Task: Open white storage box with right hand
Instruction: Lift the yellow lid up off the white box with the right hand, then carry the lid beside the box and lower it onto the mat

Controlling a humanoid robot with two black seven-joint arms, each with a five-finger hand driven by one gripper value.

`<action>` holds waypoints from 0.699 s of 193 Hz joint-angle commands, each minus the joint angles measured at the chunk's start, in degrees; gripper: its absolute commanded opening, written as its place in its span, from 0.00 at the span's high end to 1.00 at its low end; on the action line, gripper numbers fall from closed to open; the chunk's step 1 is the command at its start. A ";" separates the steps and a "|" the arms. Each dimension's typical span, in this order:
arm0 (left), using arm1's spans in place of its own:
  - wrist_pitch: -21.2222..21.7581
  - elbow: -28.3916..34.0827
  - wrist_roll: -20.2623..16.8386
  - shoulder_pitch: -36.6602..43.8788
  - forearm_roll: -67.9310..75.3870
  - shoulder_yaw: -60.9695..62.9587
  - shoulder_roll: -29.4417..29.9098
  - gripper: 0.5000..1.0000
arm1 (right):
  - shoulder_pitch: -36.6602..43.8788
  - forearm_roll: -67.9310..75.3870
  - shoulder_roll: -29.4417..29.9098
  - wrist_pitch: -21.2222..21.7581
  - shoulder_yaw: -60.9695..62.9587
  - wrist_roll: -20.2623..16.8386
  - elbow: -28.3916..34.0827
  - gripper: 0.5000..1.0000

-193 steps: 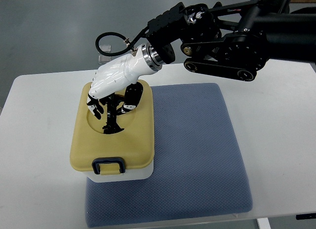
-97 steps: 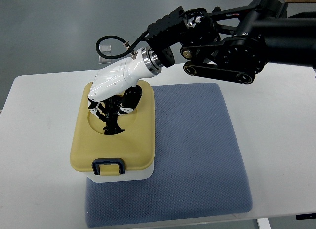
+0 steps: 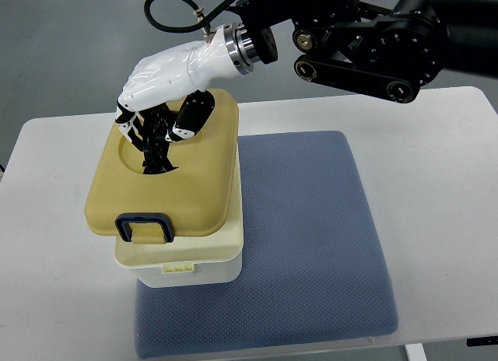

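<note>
My right gripper will release the tan lid onto the far part of the blue mat (image 3: 313, 177) beside the box.
The white storage box (image 3: 183, 261) stands on the left part of a blue mat (image 3: 311, 236). Its tan lid (image 3: 198, 190), with a dark blue latch (image 3: 145, 226) at the front, is lifted clear of the white base and shifted up and to the left. My right hand (image 3: 156, 135), white with black fingers, comes in from the upper right. Its fingers are curled into the round recess of the lid and hold the black handle there. The left arm is out of view.
The box and mat sit on a white table (image 3: 54, 244). The black right arm (image 3: 366, 42) spans the top of the picture. A black cable (image 3: 167, 7) loops above the wrist. Grey floor lies beyond the table's far edge.
The right hand has risen and moved left with the lid in its grip. The lid has come off the white base, whose rim now shows below it.
</note>
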 commanded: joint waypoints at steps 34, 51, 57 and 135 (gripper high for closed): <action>0.00 -0.01 0.01 0.01 0.00 0.00 0.00 0.00 | -3.84 2.02 -10.17 -0.34 1.84 0.00 -0.53 1.00; 0.00 -0.01 0.01 0.01 0.00 0.00 0.00 0.00 | -5.86 2.10 -13.42 -0.61 1.93 0.00 -0.88 1.00; 0.00 -0.01 0.01 0.01 0.00 0.00 0.00 0.00 | -6.74 2.10 -14.65 -0.69 2.11 0.00 -0.97 1.00; 0.00 -0.01 0.01 0.01 0.00 0.00 0.00 0.00 | -18.33 3.25 -21.68 -6.93 2.11 0.00 -5.54 1.00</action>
